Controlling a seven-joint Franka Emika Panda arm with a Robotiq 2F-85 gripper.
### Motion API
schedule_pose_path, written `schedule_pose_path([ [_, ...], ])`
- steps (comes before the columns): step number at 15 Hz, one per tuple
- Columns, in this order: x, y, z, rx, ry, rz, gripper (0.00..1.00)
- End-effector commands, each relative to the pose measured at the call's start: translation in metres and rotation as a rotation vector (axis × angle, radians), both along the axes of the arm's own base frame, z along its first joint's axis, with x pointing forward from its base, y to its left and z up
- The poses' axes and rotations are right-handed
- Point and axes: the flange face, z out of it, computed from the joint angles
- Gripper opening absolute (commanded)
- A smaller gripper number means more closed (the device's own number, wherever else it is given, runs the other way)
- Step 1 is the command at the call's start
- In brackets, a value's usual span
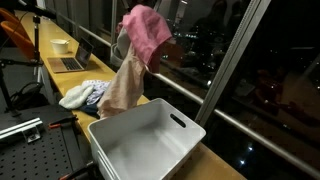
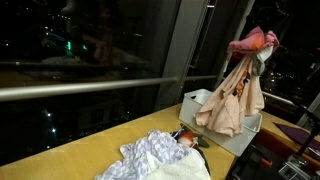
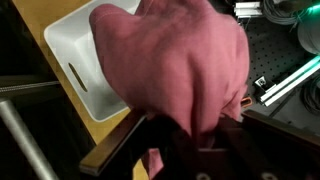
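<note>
Next, my gripper will let go of the bunch of cloth high above the white plastic bin (image 1: 143, 151), so that it drops in near the middle.
My gripper (image 3: 185, 128) is shut on a pink cloth (image 3: 180, 60) and holds it up in the air. In both exterior views the pink cloth (image 1: 146, 32) (image 2: 254, 42) drapes over the gripper, with a beige garment (image 1: 124, 85) (image 2: 232, 100) hanging down from it. The beige garment dangles beside and over the far edge of a white plastic bin (image 1: 145, 140) (image 2: 245, 135) on the wooden counter. In the wrist view the bin (image 3: 80, 50) lies below, at the upper left. The fingers are mostly hidden by cloth.
A pile of white and blue clothes (image 1: 85, 95) (image 2: 160, 160) lies on the wooden counter (image 1: 60, 80) next to the bin. A laptop (image 1: 72, 60) and a bowl (image 1: 60, 45) stand farther along. Dark windows with a metal rail (image 2: 90, 88) run alongside. A perforated metal table (image 1: 35, 150) adjoins.
</note>
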Motion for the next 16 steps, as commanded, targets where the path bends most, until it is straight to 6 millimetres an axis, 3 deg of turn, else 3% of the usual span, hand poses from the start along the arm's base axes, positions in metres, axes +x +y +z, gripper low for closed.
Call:
schedule_pose_path([
  [1, -0.018, -0.029, 0.037, -0.038, -0.025, -0.024, 0.04],
  [5, -0.016, -0.058, 0.072, -0.072, -0.039, -0.061, 0.04],
  [8, -0.001, -0.074, 0.08, -0.084, -0.045, -0.059, 0.04],
  [12, 0.027, -0.089, 0.059, -0.069, -0.025, -0.03, 0.04],
  [16, 0.055, -0.088, 0.017, -0.05, 0.021, 0.012, 0.04],
])
